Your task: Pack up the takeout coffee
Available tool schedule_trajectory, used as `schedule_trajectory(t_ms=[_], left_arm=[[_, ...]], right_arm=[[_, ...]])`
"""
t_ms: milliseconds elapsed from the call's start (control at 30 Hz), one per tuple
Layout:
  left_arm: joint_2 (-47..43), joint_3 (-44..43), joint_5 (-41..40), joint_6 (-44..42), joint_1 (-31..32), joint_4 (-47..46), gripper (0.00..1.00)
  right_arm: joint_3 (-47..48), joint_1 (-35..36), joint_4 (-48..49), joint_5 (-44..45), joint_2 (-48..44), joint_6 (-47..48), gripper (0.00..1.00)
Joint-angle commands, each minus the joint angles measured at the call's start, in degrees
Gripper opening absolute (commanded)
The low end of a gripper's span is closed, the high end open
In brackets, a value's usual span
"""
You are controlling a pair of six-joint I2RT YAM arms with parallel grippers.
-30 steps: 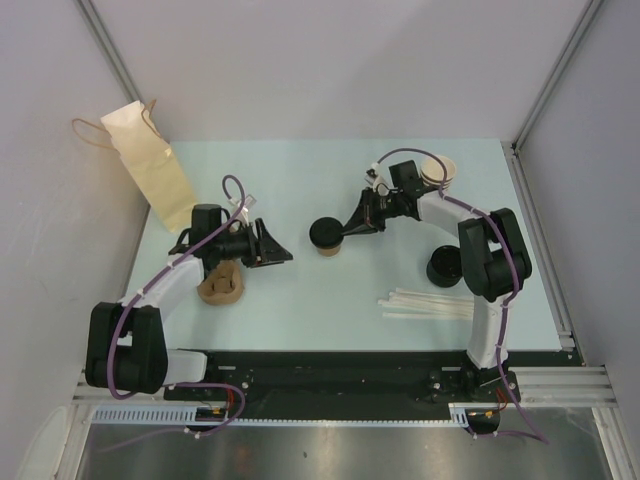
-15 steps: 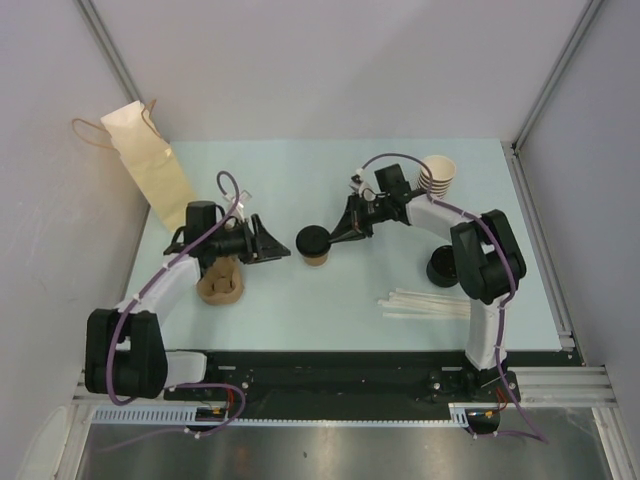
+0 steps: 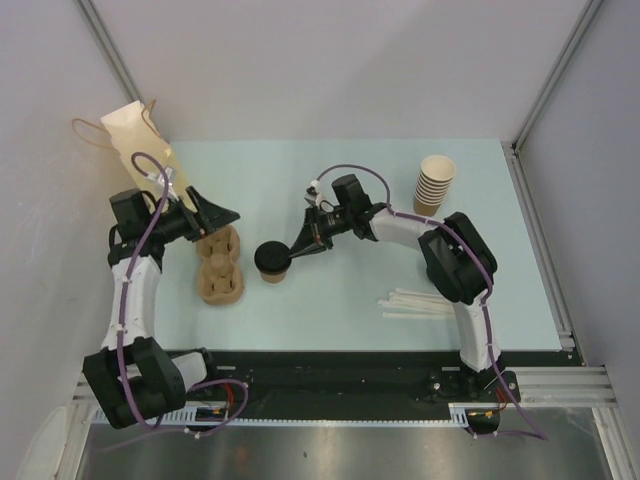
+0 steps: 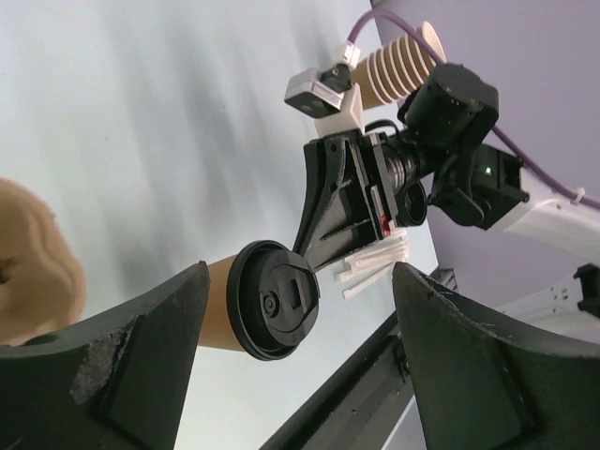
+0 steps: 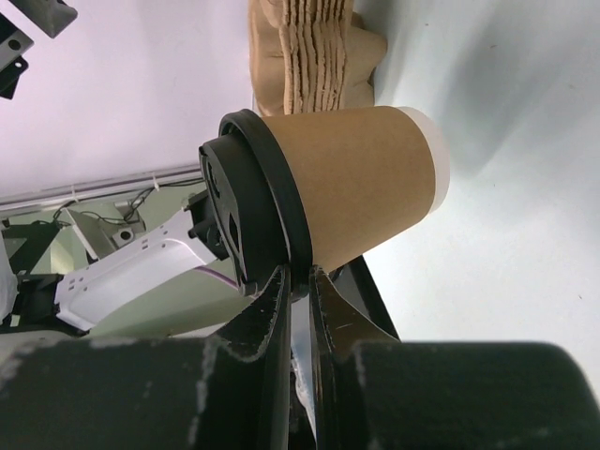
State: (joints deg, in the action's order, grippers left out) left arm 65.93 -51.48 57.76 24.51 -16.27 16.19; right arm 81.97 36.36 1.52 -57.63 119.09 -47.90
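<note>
The robot's right gripper should release the takeout coffee on the table [image 3: 262,217] next to the far end of the cup carrier.
The takeout coffee [image 3: 271,260], a tan paper cup with a black lid, is left of the table's middle. My right gripper [image 3: 295,252] is shut on its lid rim; in the right wrist view the fingertips [image 5: 298,277] pinch the rim of the cup [image 5: 347,178]. I cannot tell whether the cup touches the table. My left gripper [image 3: 215,215] is open and holds nothing, up-left of the cup above a brown pulp cup carrier [image 3: 218,265]. The left wrist view shows the lid [image 4: 277,300] farther off, between my wide fingers [image 4: 141,356].
A tan paper bag [image 3: 128,128] stands at the far left, partly behind my left arm. A stack of lidless paper cups [image 3: 434,183] sits at the back right. White straws [image 3: 425,302] lie near the front right.
My right gripper has carried the coffee leftward and nearer the front. My left arm swung back toward the bag, uncovering the carrier, and its jaws stayed wide open.
</note>
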Motion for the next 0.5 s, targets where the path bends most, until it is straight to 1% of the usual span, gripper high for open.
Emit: schedule_trajectory(t_ms=[0, 133, 400, 467], left_arm=[[-2.03, -1.16, 3.94, -4.73, -4.55, 5.69, 0.84], [-2.3, -1.78, 4.56, -7.98, -6.75, 10.08, 0.84], [-3.7, -0.99, 3.86, -11.15, -7.02, 11.76, 0.85], [-3.7, -1.34, 3.33, -12.81, -7.28, 13.52, 0.85]], right_arm=[[4.15, 1.96, 3.75, -0.47, 2.2, -1.85, 0.0], [6.18, 2.58, 2.97, 0.06, 4.57, -1.15, 0.0], [10.4, 2.67, -0.46, 2.78, 7.74, 1.32, 0.0], [11.1, 2.84, -0.9, 2.96, 8.61, 1.49, 0.0]])
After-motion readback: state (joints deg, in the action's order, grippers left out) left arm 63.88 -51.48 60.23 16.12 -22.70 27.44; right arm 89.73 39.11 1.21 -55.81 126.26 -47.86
